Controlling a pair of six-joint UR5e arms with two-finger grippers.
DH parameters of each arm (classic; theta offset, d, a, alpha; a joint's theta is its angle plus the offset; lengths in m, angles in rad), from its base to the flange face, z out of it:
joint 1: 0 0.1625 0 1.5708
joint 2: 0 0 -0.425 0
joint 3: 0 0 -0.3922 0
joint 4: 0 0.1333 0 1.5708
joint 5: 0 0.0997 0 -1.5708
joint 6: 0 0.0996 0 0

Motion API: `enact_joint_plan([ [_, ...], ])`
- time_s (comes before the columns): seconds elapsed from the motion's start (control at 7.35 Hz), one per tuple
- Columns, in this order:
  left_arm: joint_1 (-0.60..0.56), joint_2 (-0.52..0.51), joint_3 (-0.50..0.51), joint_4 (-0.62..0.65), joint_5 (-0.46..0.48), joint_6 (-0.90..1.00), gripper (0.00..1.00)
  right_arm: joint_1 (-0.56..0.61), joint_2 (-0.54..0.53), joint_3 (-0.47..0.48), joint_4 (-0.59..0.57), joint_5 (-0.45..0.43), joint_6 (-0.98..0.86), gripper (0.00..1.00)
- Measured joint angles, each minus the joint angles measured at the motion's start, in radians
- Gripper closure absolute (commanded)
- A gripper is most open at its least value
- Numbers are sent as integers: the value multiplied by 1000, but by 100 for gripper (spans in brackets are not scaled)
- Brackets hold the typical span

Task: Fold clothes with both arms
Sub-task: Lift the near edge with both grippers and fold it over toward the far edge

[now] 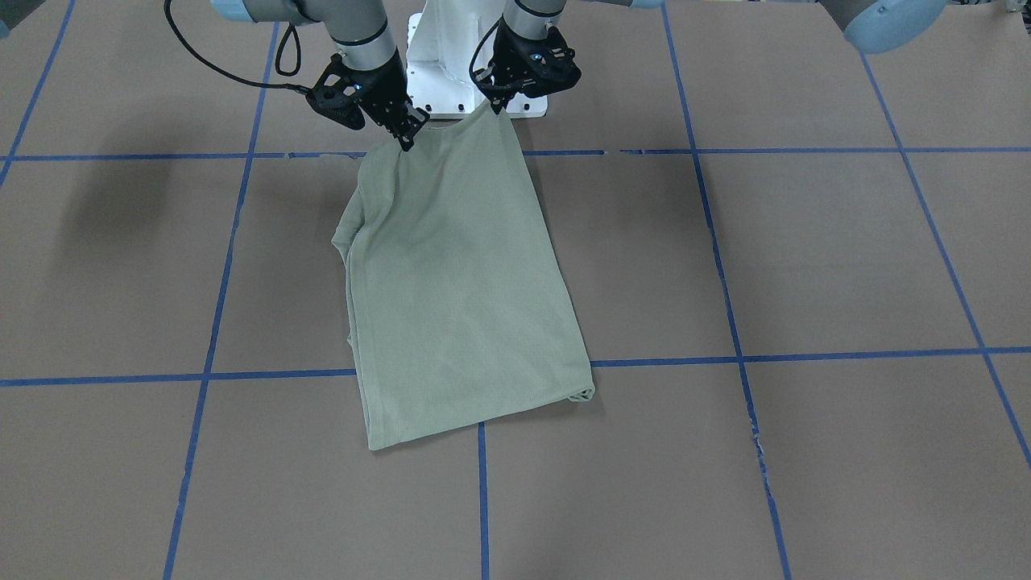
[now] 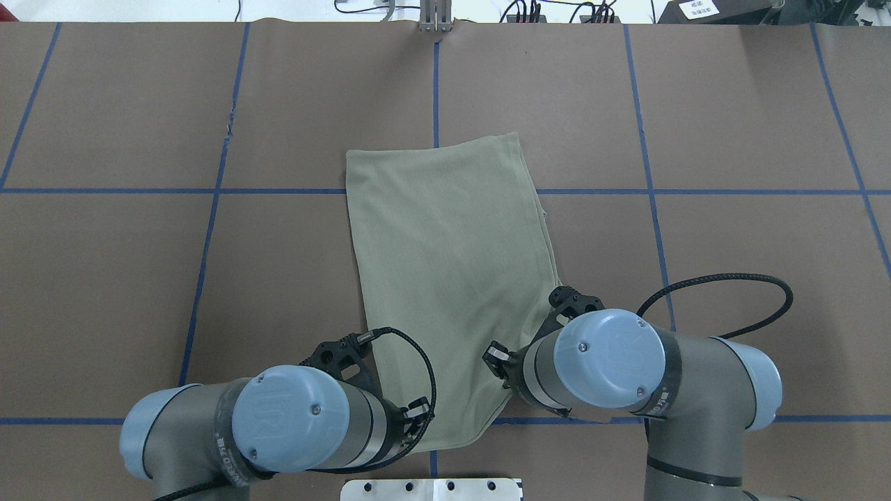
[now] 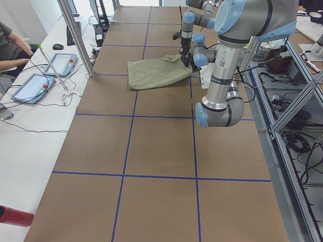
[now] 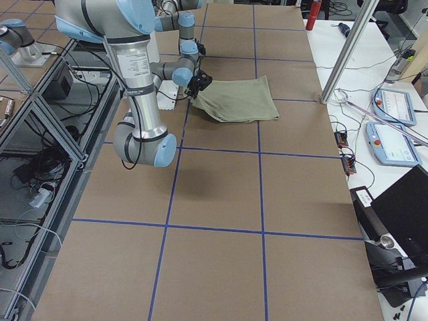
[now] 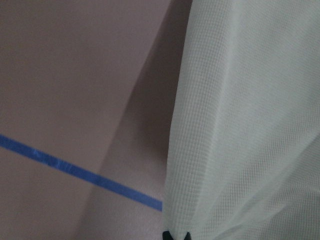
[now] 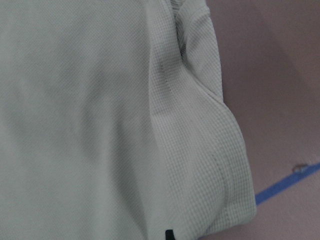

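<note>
Next, my left gripper lets go of the shirt's lifted corner along the shirt's long edge (image 1: pixel 567 303), short of the end of the shirt farthest from the base.
The pale sage-green shirt (image 1: pixel 459 290) lies folded into a long narrow panel on the brown table, and also shows in the overhead view (image 2: pixel 445 264). Its end near the robot's base is lifted off the table. My left gripper (image 1: pixel 494 105) is shut on one corner of that end. My right gripper (image 1: pixel 405 142) is shut on the other corner. In the overhead view both wrists hide the fingertips. The left wrist view shows cloth (image 5: pixel 250 125) hanging from the fingertips (image 5: pixel 175 235). The right wrist view is mostly filled by cloth (image 6: pixel 100 125), with a folded sleeve seam.
The white pedestal base (image 1: pixel 451 72) stands just behind the grippers. Blue tape lines (image 1: pixel 741 354) divide the table into squares. Operator tablets (image 3: pixel 59 63) and a metal pole (image 3: pixel 75 35) stand on the side bench beyond the table's far edge.
</note>
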Motion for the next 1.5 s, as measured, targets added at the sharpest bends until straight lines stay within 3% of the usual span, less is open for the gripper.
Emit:
enact_joint_plan([
  [0.41, 23, 5, -143, 136, -3, 2, 100, -49, 0, 86, -62, -2, 27, 100],
  [0.95, -65, 2, -151, 152, -7, 29, 100, -3, 13, 98, -65, -4, 17, 100],
  [1.22, -167, 1, -139, 150, -10, 97, 100, 105, 58, 63, -60, -5, -17, 100],
  [1.5, -279, -6, -87, 116, -13, 163, 100, 216, 144, -68, -2, -5, -62, 100],
])
